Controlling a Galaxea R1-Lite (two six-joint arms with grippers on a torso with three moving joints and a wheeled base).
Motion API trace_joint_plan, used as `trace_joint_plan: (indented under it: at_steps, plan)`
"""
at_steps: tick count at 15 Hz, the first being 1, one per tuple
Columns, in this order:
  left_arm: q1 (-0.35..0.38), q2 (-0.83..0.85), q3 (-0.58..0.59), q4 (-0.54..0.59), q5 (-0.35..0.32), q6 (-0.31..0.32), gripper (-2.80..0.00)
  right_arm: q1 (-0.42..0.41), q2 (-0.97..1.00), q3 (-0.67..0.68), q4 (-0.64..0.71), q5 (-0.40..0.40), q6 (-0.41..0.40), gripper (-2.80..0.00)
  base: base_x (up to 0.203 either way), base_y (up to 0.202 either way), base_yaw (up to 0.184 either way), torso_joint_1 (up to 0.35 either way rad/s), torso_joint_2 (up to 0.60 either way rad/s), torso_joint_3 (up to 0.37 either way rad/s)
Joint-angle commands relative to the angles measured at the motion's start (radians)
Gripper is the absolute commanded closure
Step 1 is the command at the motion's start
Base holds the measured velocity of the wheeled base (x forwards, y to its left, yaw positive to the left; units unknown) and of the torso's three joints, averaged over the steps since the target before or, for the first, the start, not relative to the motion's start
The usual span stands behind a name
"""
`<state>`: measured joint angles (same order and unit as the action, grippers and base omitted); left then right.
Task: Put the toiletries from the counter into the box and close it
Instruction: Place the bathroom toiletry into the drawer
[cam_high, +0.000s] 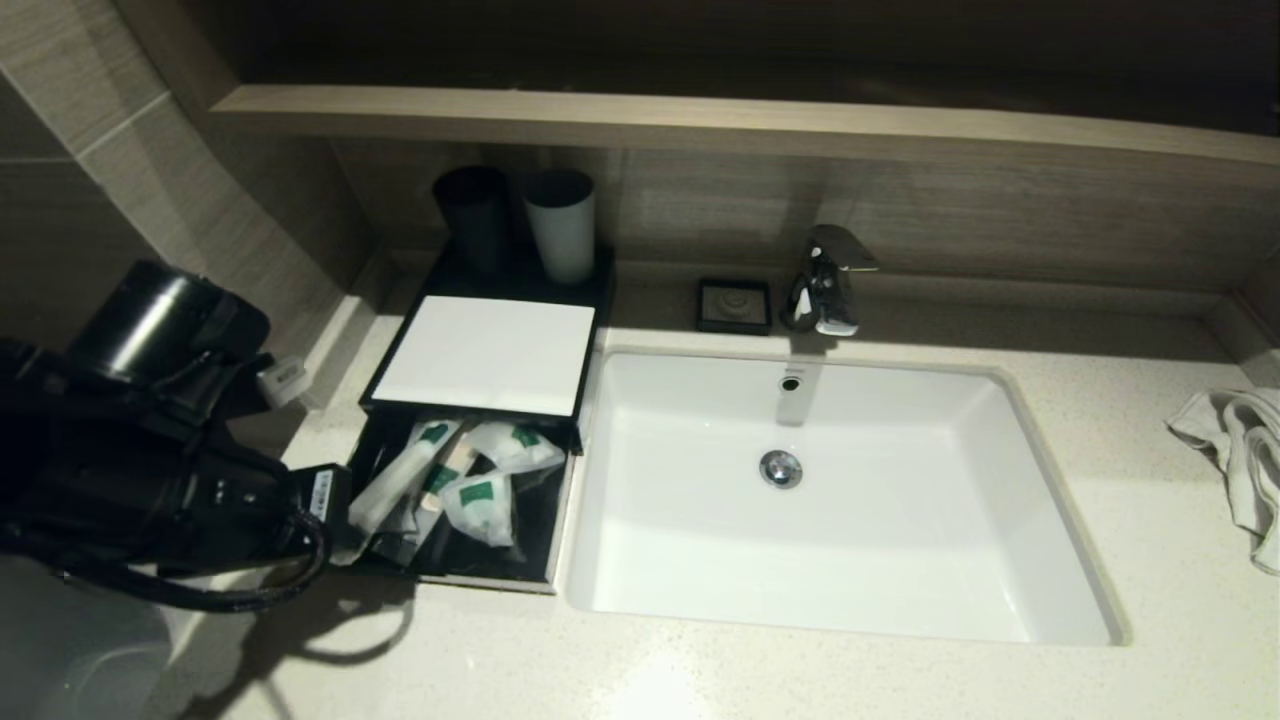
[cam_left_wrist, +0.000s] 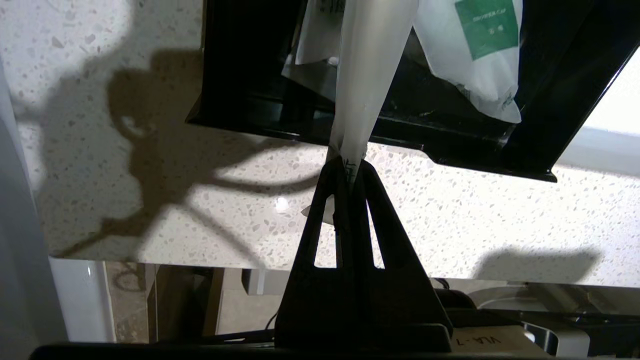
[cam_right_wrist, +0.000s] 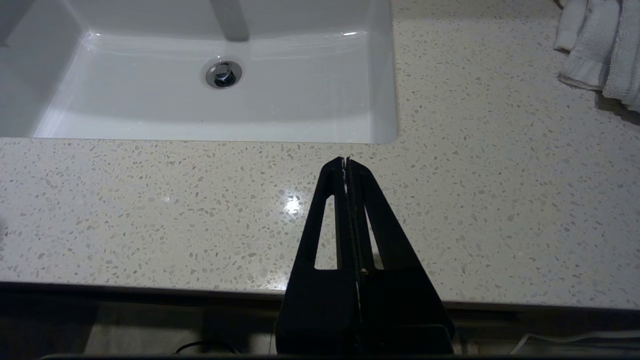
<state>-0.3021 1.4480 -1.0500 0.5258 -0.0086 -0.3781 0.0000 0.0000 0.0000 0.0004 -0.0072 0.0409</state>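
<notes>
Next, my left gripper lets go of the long slim sachet inside the open drawer (cam_high: 429, 490), next to the green-labelled pouch nearest the drawer's front rim.
The box (cam_high: 485, 352), black with a white top panel, stands left of the sink with its front drawer (cam_high: 545, 545) pulled out. Green-labelled toiletries lie in the drawer, among them two short pouches (cam_high: 515, 445) (cam_high: 480, 505). My left gripper (cam_left_wrist: 348, 165) is shut on the end of a long slim sachet (cam_left_wrist: 367, 75). It hovers over the counter (cam_left_wrist: 475, 220) just in front of the drawer's rim (cam_left_wrist: 400, 137). The sachet (cam_high: 400, 485) slants in over that rim. Another pouch (cam_left_wrist: 475, 55) lies beside it. My right gripper (cam_right_wrist: 346, 162) is shut and empty over the counter in front of the sink.
A black cup (cam_high: 472, 215) and a grey cup (cam_high: 562, 225) stand on the back of the box's top. A small black soap dish (cam_high: 735, 305) and a chrome faucet (cam_high: 828, 280) sit behind the white sink (cam_high: 850, 560). A crumpled white towel (cam_high: 1240, 450) lies at the far right.
</notes>
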Motion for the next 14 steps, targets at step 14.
trace_joint_plan:
  at_steps: [14]
  plan:
    - [0.001,0.128,-0.030,-0.085,-0.001,-0.004,0.00,0.000,0.000,0.000,0.000,0.000,0.001,0.00,0.000,0.000,0.000,0.000,0.00,0.000]
